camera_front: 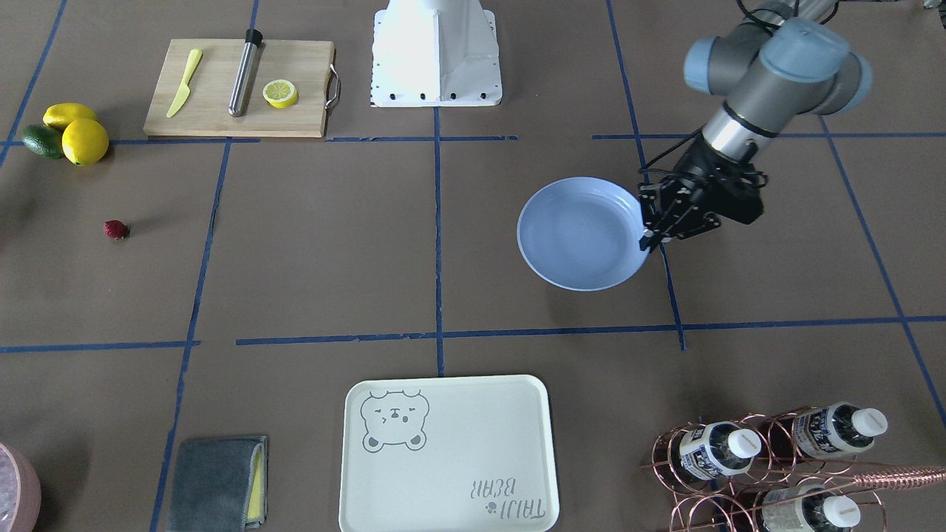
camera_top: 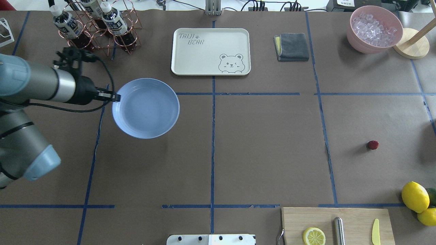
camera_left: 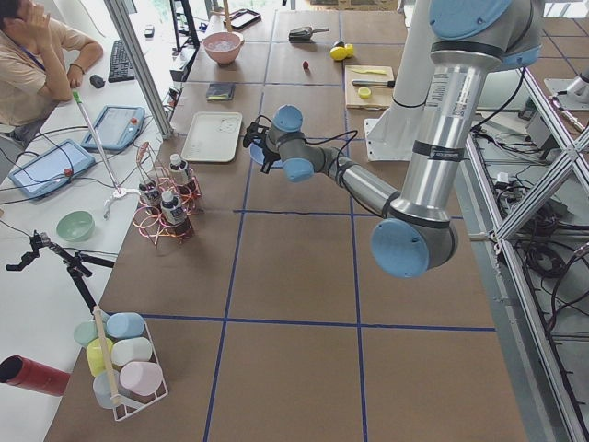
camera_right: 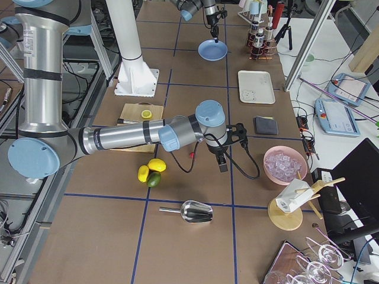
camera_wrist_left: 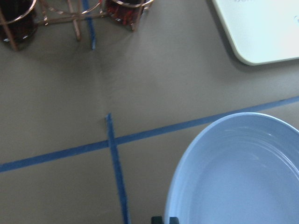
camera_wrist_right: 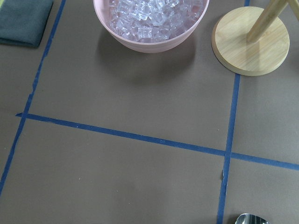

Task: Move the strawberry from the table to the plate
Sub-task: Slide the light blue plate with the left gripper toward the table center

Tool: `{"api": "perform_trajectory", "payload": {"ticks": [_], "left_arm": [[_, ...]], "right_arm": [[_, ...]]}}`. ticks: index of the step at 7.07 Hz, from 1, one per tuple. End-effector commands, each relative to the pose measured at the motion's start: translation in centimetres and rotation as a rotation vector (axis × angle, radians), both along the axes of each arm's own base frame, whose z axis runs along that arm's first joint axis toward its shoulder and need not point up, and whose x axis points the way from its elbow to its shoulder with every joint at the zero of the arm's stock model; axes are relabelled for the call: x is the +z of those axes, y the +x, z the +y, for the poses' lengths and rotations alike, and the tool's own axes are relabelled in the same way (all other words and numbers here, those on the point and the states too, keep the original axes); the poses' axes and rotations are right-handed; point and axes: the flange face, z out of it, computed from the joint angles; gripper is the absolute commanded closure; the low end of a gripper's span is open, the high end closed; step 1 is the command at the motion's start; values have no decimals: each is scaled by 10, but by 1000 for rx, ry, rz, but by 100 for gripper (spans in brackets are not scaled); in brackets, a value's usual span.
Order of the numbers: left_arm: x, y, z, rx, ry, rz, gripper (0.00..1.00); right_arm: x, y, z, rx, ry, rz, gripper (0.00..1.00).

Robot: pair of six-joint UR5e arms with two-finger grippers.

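Observation:
Next, the left gripper releases the light blue plate midway along the blue tape [camera_front: 438, 223] between white stand and bear tray.
The strawberry [camera_front: 115, 229] is a tiny dark red berry lying alone on the brown paper table [camera_front: 332, 244], also seen in the overhead view [camera_top: 372, 145]. The light blue plate [camera_front: 580, 233] is held above the table [camera_top: 145, 108]. My left gripper [camera_front: 650, 236] is shut on the plate's rim; the left wrist view shows its fingertips [camera_wrist_left: 157, 219] close together at that rim [camera_wrist_left: 187, 158]. My right gripper [camera_right: 222, 167] shows only in the exterior right view, hanging near the strawberry [camera_right: 193, 155]. It is open.
A cutting board [camera_front: 236, 89] carries a lemon half, a yellow knife and a metal rod. Two lemons and an avocado [camera_front: 66, 133] lie near the strawberry. A bear tray [camera_front: 443, 454], bottle rack [camera_front: 768, 465], grey cloth [camera_front: 218, 484] and pink ice bowl [camera_top: 374, 29] line the far side.

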Motion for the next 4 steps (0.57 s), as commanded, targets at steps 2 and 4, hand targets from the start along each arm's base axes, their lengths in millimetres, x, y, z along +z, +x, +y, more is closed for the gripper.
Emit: {"api": "perform_trajectory", "payload": {"ticks": [2,4], "left_arm": [[-64,140,43,76,-17,10,100],[-53,160,50,71,-4,4,100]], "right_arm": [[3,0,0,4,-11,-2,0],[3,0,1,5,-12,-3,0]]}}
